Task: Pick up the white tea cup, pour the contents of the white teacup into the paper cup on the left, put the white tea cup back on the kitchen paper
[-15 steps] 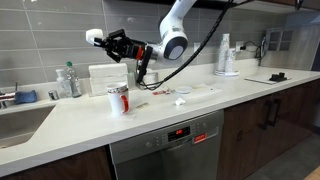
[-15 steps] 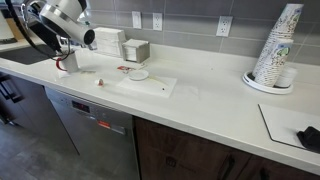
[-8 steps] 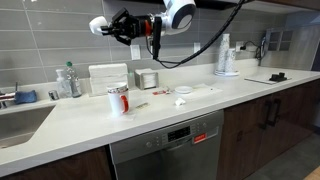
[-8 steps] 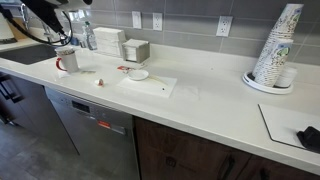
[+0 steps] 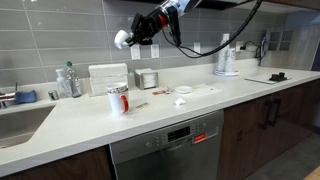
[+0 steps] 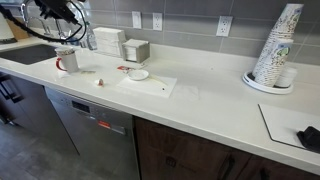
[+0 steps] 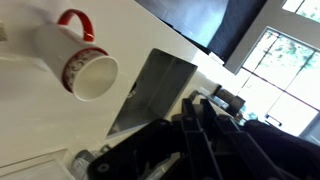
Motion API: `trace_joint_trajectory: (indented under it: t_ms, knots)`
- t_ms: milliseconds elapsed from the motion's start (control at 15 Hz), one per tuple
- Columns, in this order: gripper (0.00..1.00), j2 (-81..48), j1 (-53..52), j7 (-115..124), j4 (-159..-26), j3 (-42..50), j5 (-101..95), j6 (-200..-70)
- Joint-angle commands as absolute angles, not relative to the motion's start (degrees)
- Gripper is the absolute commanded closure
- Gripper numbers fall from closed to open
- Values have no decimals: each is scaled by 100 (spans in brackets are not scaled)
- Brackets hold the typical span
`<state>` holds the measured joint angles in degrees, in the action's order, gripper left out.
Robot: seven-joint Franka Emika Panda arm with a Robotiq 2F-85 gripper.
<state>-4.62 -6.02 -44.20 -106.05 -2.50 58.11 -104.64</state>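
The robot's gripper needs to release the white tea cup on the kitchen paper point(image 5: 202, 89) next to the white dish.
The mug point(image 5: 118, 98) with red print stands on the counter and also shows in the other exterior view point(image 6: 66, 60) and the wrist view point(image 7: 85, 68), open top visible. The kitchen paper point(image 6: 155, 88) lies flat to its right, with a small white dish point(image 6: 138, 74) at its far left corner. My gripper point(image 5: 130, 39) is raised high above the counter, well clear of both. In the wrist view its dark fingers point(image 7: 188, 128) sit close together with a small white thing between them.
A stack of folded white paper towels and a small container point(image 5: 148, 79) stand at the back wall. A tall stack of white cups point(image 6: 277, 45) is far along the counter. A sink and bottles point(image 5: 68, 82) are at the near end. Small scraps lie by the mug.
The arm has stayed high over the counter and swung away from the mug. The mug, dish and paper have not moved.
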Motion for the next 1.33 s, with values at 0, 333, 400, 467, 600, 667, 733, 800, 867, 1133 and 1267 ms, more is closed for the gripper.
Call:
trace_joint_trajectory:
  t_ms: [0, 333, 400, 467, 600, 667, 733, 800, 867, 1133, 1267]
  knots:
    - [97, -391, -449, -3908, -10438, -210, 4596, -10544]
    - [97, -351, -284, -3510, -10281, -165, 2964, -10861]
    - [97, -336, -266, -3402, -10330, -164, 2680, -11038]
    - [97, -301, -246, -3306, -10417, -160, 2409, -11265]
    - [88, -413, -198, -3461, -10262, -209, 2662, -11086]
    - [88, -413, -189, -3437, -10263, -207, 2579, -11121]
    - [88, -413, -187, -3427, -10263, -207, 2548, -11124]
    - [88, -413, -188, -3421, -10263, -207, 2539, -11125]
    - [88, -413, -187, -3417, -10263, -207, 2535, -11125]
    - [97, -517, -147, -2807, -10586, -110, 2120, -12257]
    - [97, -626, -76, -2462, -10938, -62, 1913, -12994]
